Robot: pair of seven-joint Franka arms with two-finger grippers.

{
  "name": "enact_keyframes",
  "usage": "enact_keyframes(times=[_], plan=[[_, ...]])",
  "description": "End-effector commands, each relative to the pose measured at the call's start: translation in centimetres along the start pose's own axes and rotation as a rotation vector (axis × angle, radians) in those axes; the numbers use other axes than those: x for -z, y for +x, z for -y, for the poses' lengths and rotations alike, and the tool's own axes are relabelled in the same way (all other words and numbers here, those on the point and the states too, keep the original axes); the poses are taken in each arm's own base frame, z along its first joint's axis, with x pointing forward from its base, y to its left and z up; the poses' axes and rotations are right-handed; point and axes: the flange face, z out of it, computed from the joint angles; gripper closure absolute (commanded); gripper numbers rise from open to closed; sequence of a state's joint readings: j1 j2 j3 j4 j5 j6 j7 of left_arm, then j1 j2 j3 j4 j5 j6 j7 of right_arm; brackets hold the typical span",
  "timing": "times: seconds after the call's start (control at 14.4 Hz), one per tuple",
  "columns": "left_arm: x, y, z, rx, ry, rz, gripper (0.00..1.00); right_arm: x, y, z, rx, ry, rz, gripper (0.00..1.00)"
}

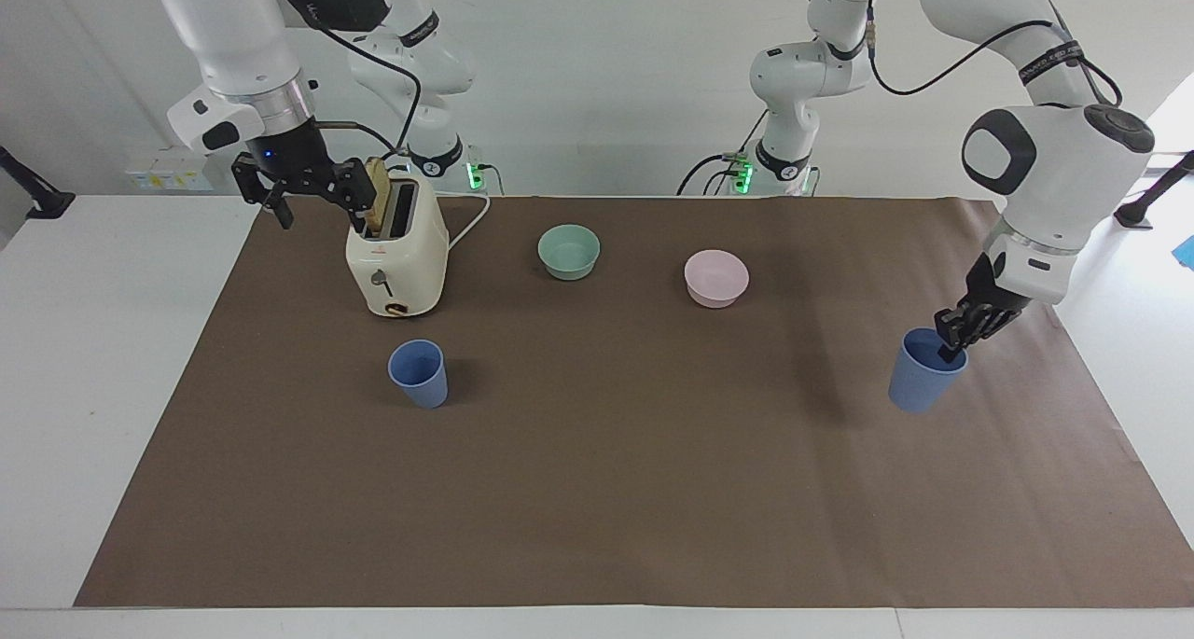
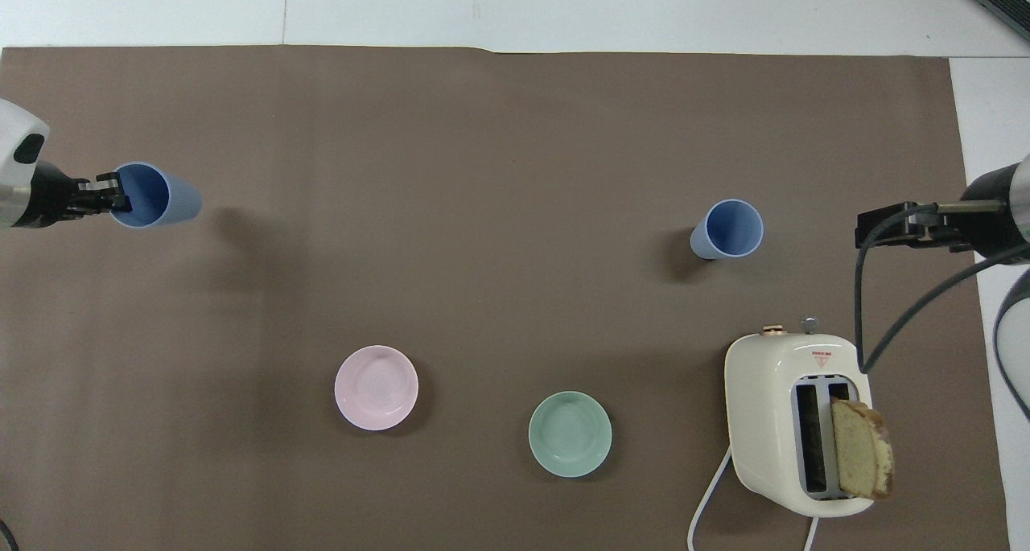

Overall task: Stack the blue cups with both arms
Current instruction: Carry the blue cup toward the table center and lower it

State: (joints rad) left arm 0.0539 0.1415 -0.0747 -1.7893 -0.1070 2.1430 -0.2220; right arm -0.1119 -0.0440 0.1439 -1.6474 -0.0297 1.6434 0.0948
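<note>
The robot's left gripper needs to let go of its blue cup, now hanging well above the mat, on the mat (image 2: 490, 237) past the gap between the bowls, level with the other cup.
One blue cup (image 1: 924, 376) (image 2: 154, 197) hangs slightly tilted well above the brown mat (image 1: 606, 490) at the left arm's end of the table. My left gripper (image 1: 951, 340) (image 2: 117, 203) is shut on its rim, one finger inside the cup. The cup's shadow lies apart from it on the mat. The other blue cup (image 1: 418, 373) (image 2: 728, 229) stands upright on the mat toward the right arm's end, farther from the robots than the toaster. My right gripper (image 1: 317, 196) (image 2: 877, 229) waits open in the air beside the toaster's top, holding nothing.
A cream toaster (image 1: 396, 256) (image 2: 772, 422) with a bread slice (image 1: 376, 205) (image 2: 861, 458) in its slot stands near the right arm. A teal bowl (image 1: 569, 250) (image 2: 570, 433) and a pink bowl (image 1: 716, 277) (image 2: 376, 387) sit between the arms.
</note>
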Motion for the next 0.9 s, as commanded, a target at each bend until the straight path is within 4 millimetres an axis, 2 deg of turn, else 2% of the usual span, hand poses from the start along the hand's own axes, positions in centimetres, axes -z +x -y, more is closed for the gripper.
enact_keyframes(times=[0.0, 0.14, 0.28, 0.35, 0.49, 0.62, 0.76, 0.83], plan=[[0.1, -2.3, -7.6, 0.038, -0.009, 0.011, 1.00, 0.2, 0.0, -0.4, -0.009, 0.012, 0.000, 0.00], [0.2, -4.6, -13.6, 0.037, -0.002, 0.006, 1.00, 0.2, 0.0, -0.4, -0.009, 0.012, 0.000, 0.00], [-0.4, -7.3, -18.4, 0.044, -0.005, 0.002, 1.00, 0.2, 0.0, -0.4, -0.009, 0.012, 0.000, 0.00], [-1.8, -8.5, -20.4, 0.045, 0.011, 0.010, 1.00, 0.2, 0.0, -0.4, -0.009, 0.010, 0.000, 0.00], [-4.9, -12.1, -25.9, 0.053, 0.007, -0.008, 1.00, 0.2, -0.1, -0.3, -0.007, 0.010, 0.000, 0.00], [-7.0, -13.6, -27.8, 0.051, -0.008, -0.008, 1.00, 0.2, 0.0, -0.4, -0.009, 0.012, 0.000, 0.00], [-9.7, -16.3, -30.0, 0.003, 0.003, 0.024, 1.00, 0.2, -0.1, -0.3, -0.007, 0.010, 0.000, 0.00], [-10.4, -16.7, -30.3, -0.005, 0.005, 0.029, 1.00, 0.2, 0.0, -0.4, -0.009, 0.012, 0.000, 0.00]])
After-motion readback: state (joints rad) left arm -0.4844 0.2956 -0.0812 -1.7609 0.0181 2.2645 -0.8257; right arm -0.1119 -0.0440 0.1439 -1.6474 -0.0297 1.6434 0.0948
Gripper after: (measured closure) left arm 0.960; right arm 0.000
